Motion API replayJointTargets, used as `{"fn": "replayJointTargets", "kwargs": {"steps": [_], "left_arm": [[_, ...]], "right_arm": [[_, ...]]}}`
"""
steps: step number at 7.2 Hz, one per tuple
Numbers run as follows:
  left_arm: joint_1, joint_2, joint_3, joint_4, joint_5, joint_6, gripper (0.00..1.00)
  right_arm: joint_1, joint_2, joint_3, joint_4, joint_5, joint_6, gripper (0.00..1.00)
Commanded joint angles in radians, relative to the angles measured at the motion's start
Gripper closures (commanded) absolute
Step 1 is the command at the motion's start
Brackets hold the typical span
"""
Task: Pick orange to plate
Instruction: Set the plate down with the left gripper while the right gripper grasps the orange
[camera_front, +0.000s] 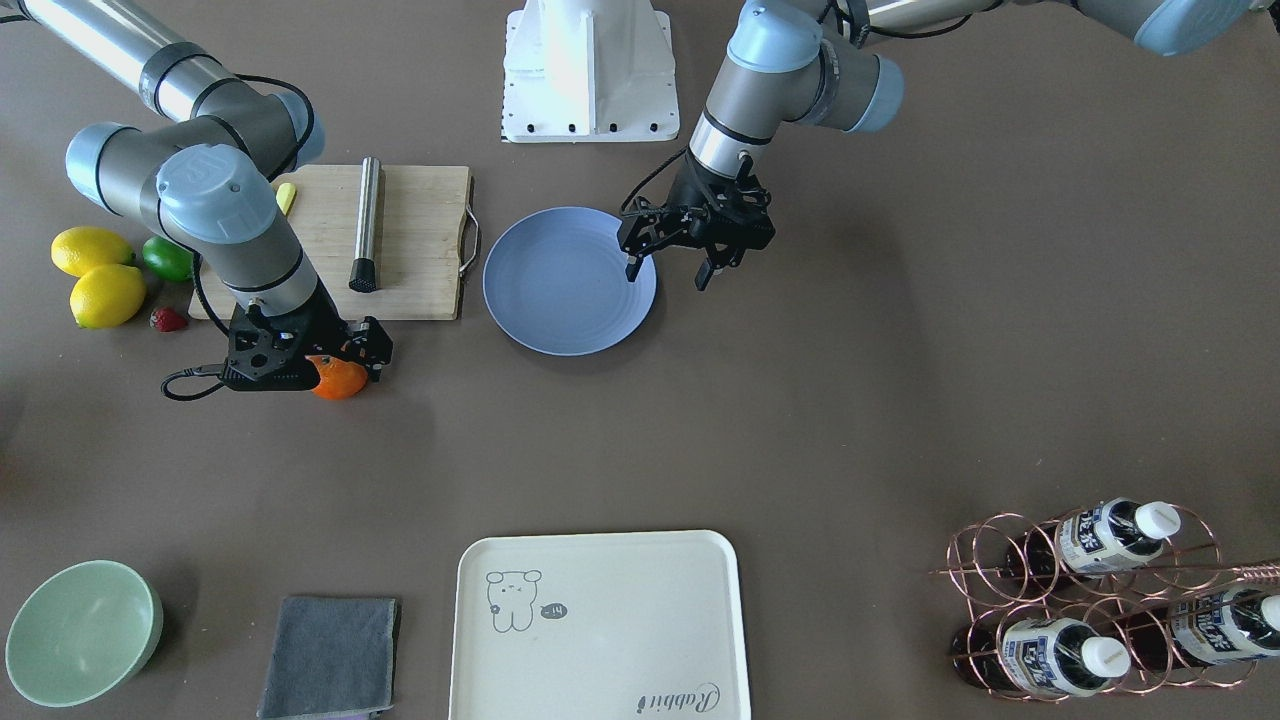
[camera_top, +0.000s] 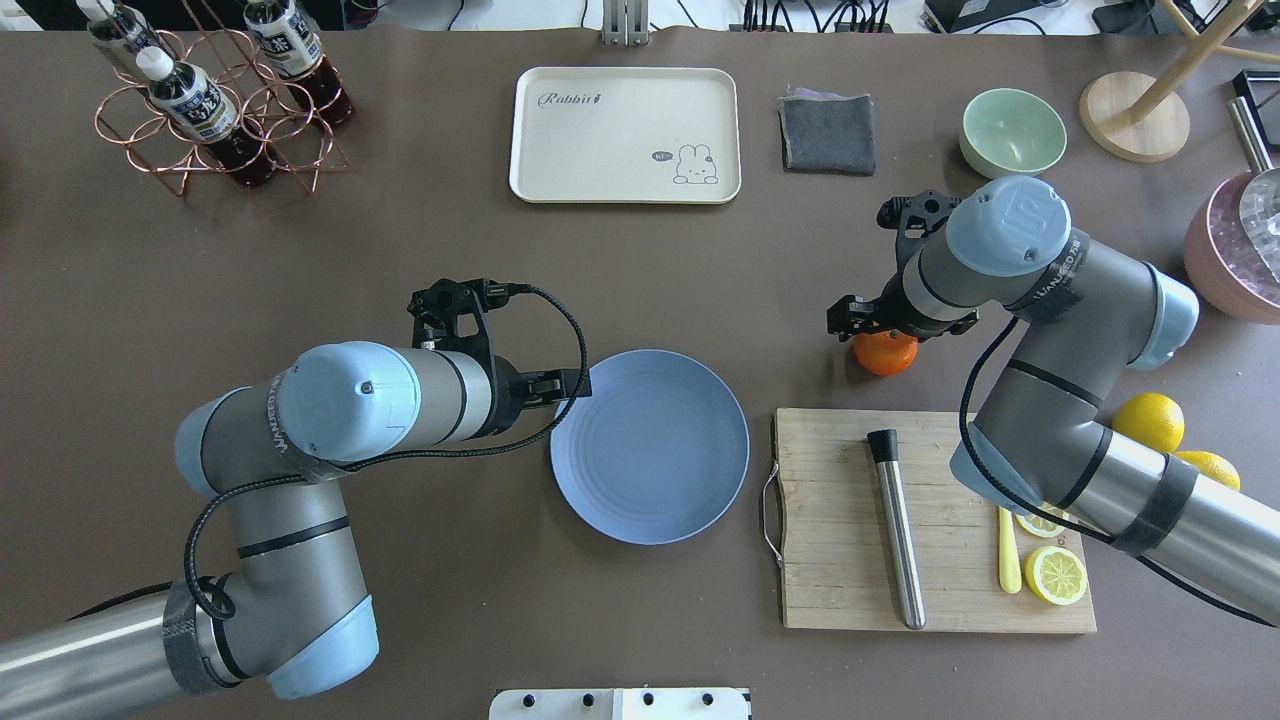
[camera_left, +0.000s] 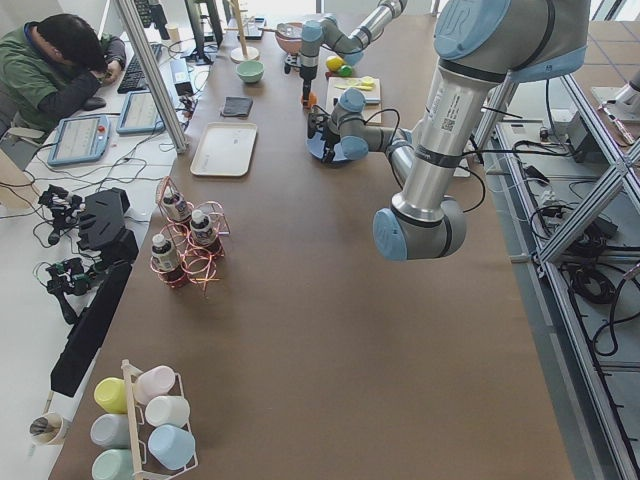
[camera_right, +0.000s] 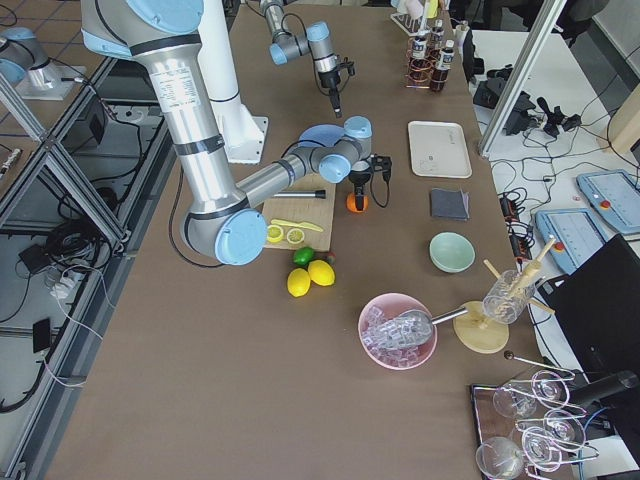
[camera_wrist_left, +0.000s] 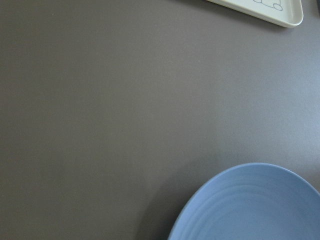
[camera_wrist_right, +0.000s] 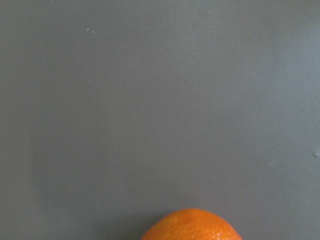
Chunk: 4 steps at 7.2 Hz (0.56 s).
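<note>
My right gripper is to place the orange. It will let go of it in the middle of the pale blue plate (camera_front: 573, 288).
The orange (camera_front: 340, 381) (camera_top: 885, 355) lies on the brown table just past the cutting board's far edge, and its top shows at the bottom of the right wrist view (camera_wrist_right: 192, 227). My right gripper (camera_front: 338, 358) is lowered over it, its fingers standing on either side of the fruit, fully open. The pale blue plate (camera_front: 565, 290) (camera_top: 650, 450) sits empty at the table's middle. Over the plate's rim on my left side, my left gripper (camera_front: 668, 272) hangs open and holds nothing.
A wooden cutting board (camera_front: 410, 240) with a metal rod (camera_front: 366, 225) and lemon slices (camera_top: 1060, 575) lies between orange and robot. Lemons (camera_front: 95, 270), a lime (camera_front: 168, 258) and a strawberry (camera_front: 168, 319) sit beside it. A cream tray (camera_front: 600, 625), grey cloth (camera_front: 330, 655), green bowl (camera_front: 80, 632) and bottle rack (camera_front: 1100, 600) line the far side.
</note>
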Motion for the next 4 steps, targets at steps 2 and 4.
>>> {"fn": "replayJointTargets", "kwargs": {"steps": [2, 4], "left_arm": [[-0.043, 0.009, -0.015, 0.005, -0.037, 0.031, 0.02], [-0.135, 0.032, -0.061, 0.076, -0.038, 0.322, 0.02]], "right_arm": [[0.014, 0.005, 0.070, -0.024, 0.004, 0.006, 1.00], [0.032, 0.108, 0.176, -0.238, 0.037, 0.009, 1.00]]}}
